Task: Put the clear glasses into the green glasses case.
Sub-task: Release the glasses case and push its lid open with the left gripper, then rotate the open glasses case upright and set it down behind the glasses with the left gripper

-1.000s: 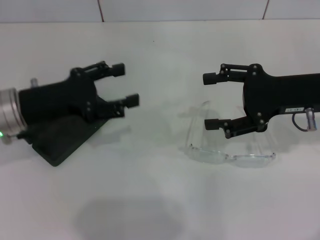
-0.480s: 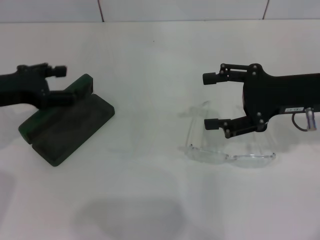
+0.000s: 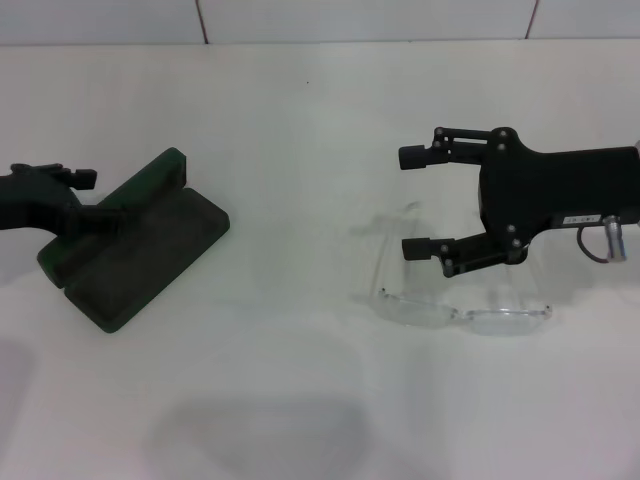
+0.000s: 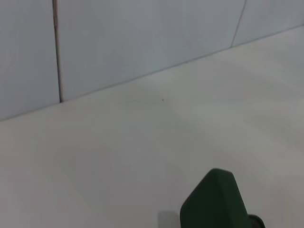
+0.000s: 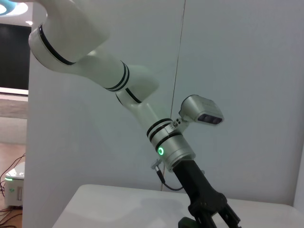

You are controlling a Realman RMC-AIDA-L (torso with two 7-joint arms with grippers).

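Observation:
The bridge (image 3: pixel 459 315) of the clear glasses, between the two lenses, is the next place my right gripper should go to and close on.
The green glasses case (image 3: pixel 140 250) lies open at the left of the white table, its dark lining facing up and its lid (image 3: pixel 152 178) raised along the far side. My left gripper (image 3: pixel 92 200) is at the case's left end, open, holding nothing. A corner of the green lid (image 4: pixel 214 199) shows in the left wrist view. The clear glasses (image 3: pixel 462 313) rest on the table at the right, one thin arm (image 3: pixel 386 255) pointing away. My right gripper (image 3: pixel 408 203) hovers open just behind the lenses, its fingers pointing left, nothing between them.
A tiled white wall (image 3: pixel 360 20) runs along the table's far edge. In the right wrist view the left arm (image 5: pixel 142 109) reaches down across the table from the far side.
My left arm has pulled back to the left, uncovering the open case. The right gripper has shifted slightly left over the glasses, still open.

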